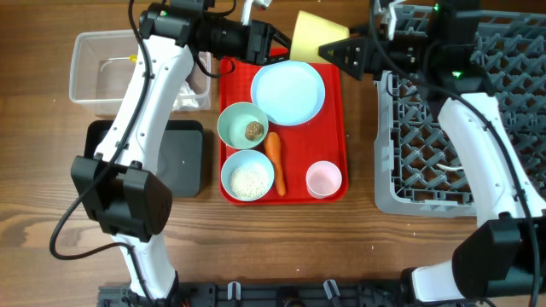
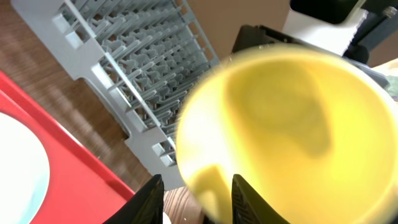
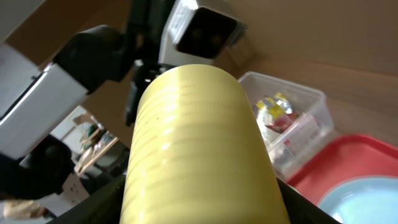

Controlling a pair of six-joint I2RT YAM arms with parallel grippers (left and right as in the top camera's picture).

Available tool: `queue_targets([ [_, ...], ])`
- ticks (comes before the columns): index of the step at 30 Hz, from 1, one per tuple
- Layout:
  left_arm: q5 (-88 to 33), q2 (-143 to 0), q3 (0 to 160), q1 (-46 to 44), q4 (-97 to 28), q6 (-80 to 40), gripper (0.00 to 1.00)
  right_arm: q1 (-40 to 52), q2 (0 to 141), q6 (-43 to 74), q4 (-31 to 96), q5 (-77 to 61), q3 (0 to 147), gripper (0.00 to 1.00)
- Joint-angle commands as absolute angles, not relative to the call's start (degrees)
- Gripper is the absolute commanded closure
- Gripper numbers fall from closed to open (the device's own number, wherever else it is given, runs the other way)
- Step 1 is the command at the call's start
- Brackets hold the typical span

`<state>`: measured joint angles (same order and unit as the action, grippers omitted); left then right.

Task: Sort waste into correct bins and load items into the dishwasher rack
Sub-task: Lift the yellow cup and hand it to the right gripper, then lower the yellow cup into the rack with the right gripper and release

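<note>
My right gripper is to set the yellow cup down between the white spoon and the dishwasher rack's near edge [image 1: 473, 188].
The yellow cup [image 1: 314, 36] hangs on its side above the far edge of the red tray [image 1: 334, 136], between both arms. My right gripper [image 1: 328, 49] is shut on its body: in the right wrist view the cup [image 3: 199, 143] fills the span between the fingers [image 3: 297, 205]. My left gripper [image 1: 286, 41] is at the cup's mouth. In the left wrist view its jaws stand apart around the rim of the cup [image 2: 292, 124], one finger [image 2: 149, 199] clear of the wall. The grey dishwasher rack [image 1: 426, 145] lies to the right.
On the red tray sit a light-blue plate [image 1: 288, 92], a bowl [image 1: 235, 119] with a brown lump [image 1: 253, 130], a bowl of rice [image 1: 247, 175], a carrot [image 1: 275, 162] and a pink cup [image 1: 324, 179]. The clear tub [image 1: 102, 68] holds wrappers [image 3: 273, 109]. A black tray [image 1: 183, 158] lies at left.
</note>
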<state>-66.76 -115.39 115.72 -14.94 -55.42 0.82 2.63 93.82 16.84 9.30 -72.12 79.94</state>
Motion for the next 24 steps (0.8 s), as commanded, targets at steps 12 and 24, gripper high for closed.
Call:
queue_targets([
  [12, -35.03, -115.13, 115.92, -16.51, -62.63, 1.23, 0.62, -15.09, 77.58, 11.05, 47.99, -21.56, 83.15, 0.61],
  [24, -26.89, -120.90, 115.28, -23.16, -62.87, 1.26, 0.61, -21.08, 80.60, 16.69, 74.61, 3.62, 83.11, 0.58],
])
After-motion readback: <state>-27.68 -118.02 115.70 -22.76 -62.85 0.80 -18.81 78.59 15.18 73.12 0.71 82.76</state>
